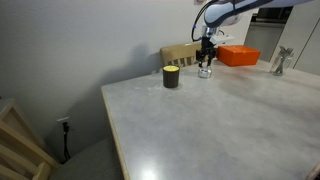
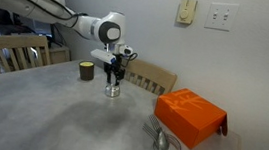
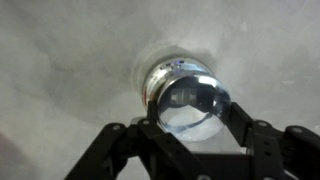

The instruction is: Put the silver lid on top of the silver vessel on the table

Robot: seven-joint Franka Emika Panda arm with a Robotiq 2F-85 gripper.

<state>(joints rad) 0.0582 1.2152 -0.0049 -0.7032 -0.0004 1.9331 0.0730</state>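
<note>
Next, my gripper lets go of the silver lid on the open rim of the silver vessel [image 1: 201,69] [image 3: 178,84] next to the black cup.
The silver vessel [image 1: 205,72] stands on the pale grey table [image 1: 220,130], also seen in an exterior view [image 2: 113,90]. My gripper [image 3: 190,118] hangs straight above it, shut on the silver lid [image 3: 190,108], a shiny round disc held by its edges between the two black fingers. In the wrist view the vessel's rim [image 3: 170,72] shows just beyond the lid, mostly covered by it. In both exterior views the gripper [image 1: 205,60] [image 2: 116,73] sits close over the vessel. I cannot tell whether the lid touches the rim.
A black cup [image 1: 171,77] [image 2: 87,71] stands beside the vessel. An orange box [image 1: 238,56] [image 2: 190,116] lies further along the table. A glass jar of cutlery [image 2: 165,144] sits near it. Wooden chairs [image 2: 154,77] stand at the table's edges.
</note>
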